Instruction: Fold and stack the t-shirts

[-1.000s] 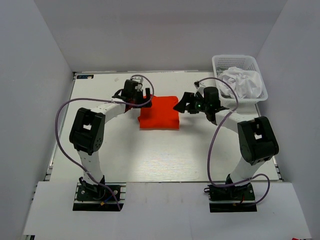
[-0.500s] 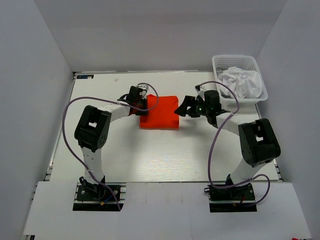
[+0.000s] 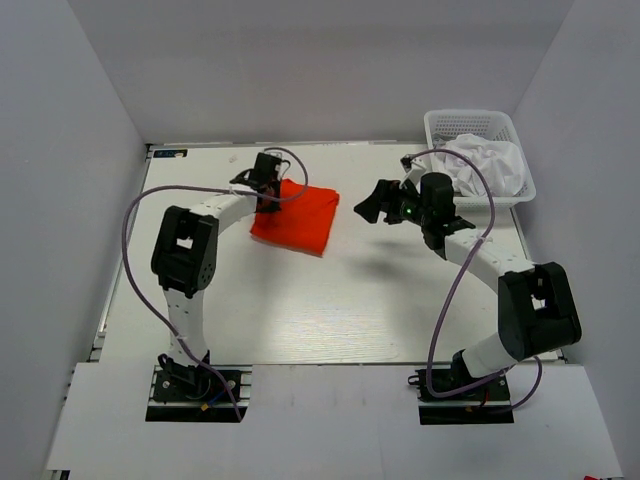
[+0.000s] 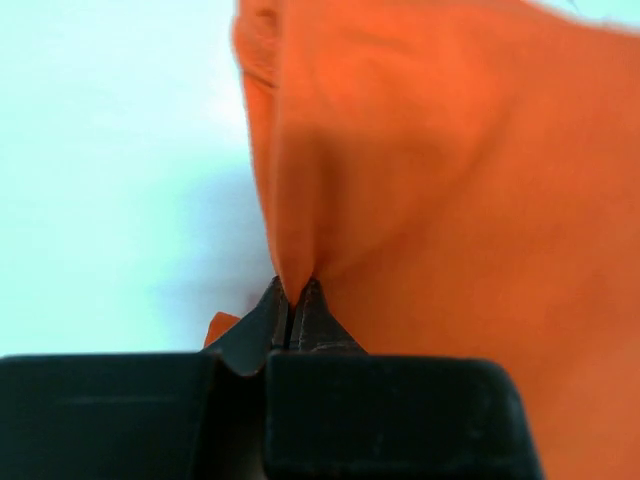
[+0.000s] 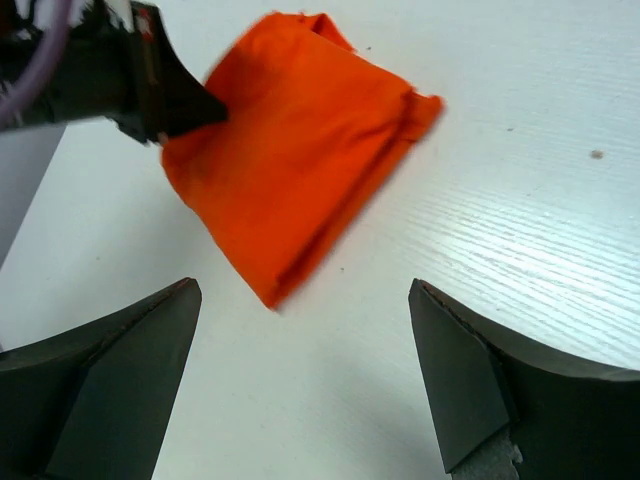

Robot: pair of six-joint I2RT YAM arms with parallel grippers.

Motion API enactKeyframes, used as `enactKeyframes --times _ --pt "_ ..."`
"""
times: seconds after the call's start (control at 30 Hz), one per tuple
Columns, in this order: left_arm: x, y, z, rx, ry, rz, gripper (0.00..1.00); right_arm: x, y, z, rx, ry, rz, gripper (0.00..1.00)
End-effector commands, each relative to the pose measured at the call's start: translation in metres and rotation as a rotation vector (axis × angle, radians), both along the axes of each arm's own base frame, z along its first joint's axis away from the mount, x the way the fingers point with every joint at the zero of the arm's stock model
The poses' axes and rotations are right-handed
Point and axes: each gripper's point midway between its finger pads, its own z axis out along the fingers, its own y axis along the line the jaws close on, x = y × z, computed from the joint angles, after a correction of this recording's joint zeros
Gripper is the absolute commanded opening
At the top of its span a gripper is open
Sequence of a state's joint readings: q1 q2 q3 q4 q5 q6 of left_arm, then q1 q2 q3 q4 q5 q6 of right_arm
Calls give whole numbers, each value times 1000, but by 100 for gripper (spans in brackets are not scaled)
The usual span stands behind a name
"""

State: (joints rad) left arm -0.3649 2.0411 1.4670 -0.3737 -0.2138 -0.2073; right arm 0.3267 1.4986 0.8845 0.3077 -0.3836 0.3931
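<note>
Next, I release the folded orange-red t-shirt from my left gripper, setting it free at the table's back corner with the small black label (image 3: 178,180).
The folded orange-red t-shirt (image 3: 296,218) lies skewed on the table left of centre. My left gripper (image 3: 268,194) is at the middle of its left edge, and in the left wrist view its tips (image 4: 293,300) are shut on a pinched ridge of the orange cloth (image 4: 450,200). My right gripper (image 3: 372,205) hovers to the right of that shirt, apart from it. In its own view it (image 5: 302,290) stands wide open with nothing in it, and the orange shirt (image 5: 290,170) lies beyond the tips. The white t-shirt (image 3: 490,165) sits crumpled in the basket.
A white lattice basket (image 3: 470,114) stands at the back right corner, just behind the right arm. White walls close in the table (image 3: 330,300) on three sides. Purple cables loop off both arms.
My left gripper has shut on the orange shirt's edge and pulled it left, so the shirt has turned and shifted. The right gripper has drawn back from the shirt, still open.
</note>
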Motion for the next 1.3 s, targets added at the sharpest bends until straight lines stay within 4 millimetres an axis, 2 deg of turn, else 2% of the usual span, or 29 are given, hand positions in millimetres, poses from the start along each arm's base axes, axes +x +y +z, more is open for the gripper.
enactKeyframes --times 0.0,0.03,0.1,0.13,0.17,0.23,0.27,0.33,0.37,0.43,0.47,0.53,0.57,0.63,0.8,0.83,0.9,0.97,1.0,1.03,1.1,1.13,1.17,1.2,1.27 --pt "35 65 47 184 -104 117 0 3 -12 5 -52 -56 -35 90" --pt "41 84 53 209 -117 151 0 4 -13 9 -50 -59 -37 90" --pt "49 99 56 232 -144 149 0 5 -10 17 -43 -68 -21 90" --pt "54 117 56 266 -157 145 0 5 -9 16 -42 -60 -13 90" --pt "63 124 64 272 -199 149 0 4 -7 19 -36 -65 -2 90" --pt "67 143 64 308 -193 160 0 7 -3 29 -26 -84 11 90" --pt "70 162 56 329 -173 189 0 8 -4 31 -25 -87 13 90" --pt "82 182 59 343 -189 227 0 12 -3 39 -23 -106 14 90" --pt "83 200 57 355 -173 251 0 14 -3 44 -24 -119 11 90" --pt "94 219 54 365 -169 277 0 16 -4 46 -26 -119 -1 90" --pt "99 235 58 376 -181 283 0 19 -7 51 -27 -134 -14 90" --pt "107 249 55 392 -190 282 0 21 -6 56 -30 -151 -15 90" --pt "112 263 59 405 -204 284 0 22 -7 50 -42 -139 -14 90" --pt "116 274 58 405 -205 289 0 24 -7 53 -57 -134 -6 90" --pt "122 314 64 391 -219 341 0 28 -15 40 -86 -97 -33 90" --pt "123 312 64 384 -221 333 0 29 -16 39 -93 -96 -44 90" --pt "127 323 64 372 -223 328 0 30 -20 35 -104 -84 -58 90" --pt "131 321 72 362 -239 317 0 31 -24 33 -119 -79 -72 90" --pt "130 327 72 363 -238 326 0 31 -26 31 -126 -73 -78 90" --pt "133 328 81 363 -259 330 0 31 -28 29 -134 -69 -88 90" --pt "131 332 75 381 -228 346 1 31 -29 29 -146 -70 -88 90" --pt "132 335 85 379 -247 388 15 30 -30 31 -147 -72 -91 90" --pt "126 340 87 399 -227 421 38 30 -31 32 -152 -74 -92 90" --pt "126 340 87 399 -227 421 99 29 -31 31 -155 -78 -85 90" --pt "123 342 99 406 -238 431 100 26 -30 37 -148 -92 -82 90"
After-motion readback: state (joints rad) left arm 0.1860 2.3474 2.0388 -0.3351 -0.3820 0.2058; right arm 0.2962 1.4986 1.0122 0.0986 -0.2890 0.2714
